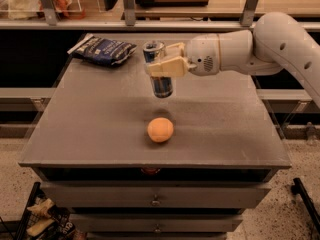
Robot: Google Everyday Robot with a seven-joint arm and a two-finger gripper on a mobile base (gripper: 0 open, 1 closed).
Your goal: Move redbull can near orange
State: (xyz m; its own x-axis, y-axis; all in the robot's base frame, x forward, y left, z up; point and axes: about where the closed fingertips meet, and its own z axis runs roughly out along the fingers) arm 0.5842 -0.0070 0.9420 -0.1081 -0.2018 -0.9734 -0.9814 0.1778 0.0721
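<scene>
Next, I release the redbull can upright on the grey table, close up [165,115] behind the orange.
The redbull can [161,85], blue and silver with a silver top, hangs upright in the air above the middle of the grey table [90,129]. My gripper [165,64] reaches in from the right and is shut on the can's upper half. The orange [160,130] sits on the table a short way in front of the can and below it, apart from it.
A flat dark-blue snack bag [102,49] lies at the table's back left corner. A shelf rail with metal posts [129,4] runs behind the table. Drawers [155,199] sit under the table's front edge.
</scene>
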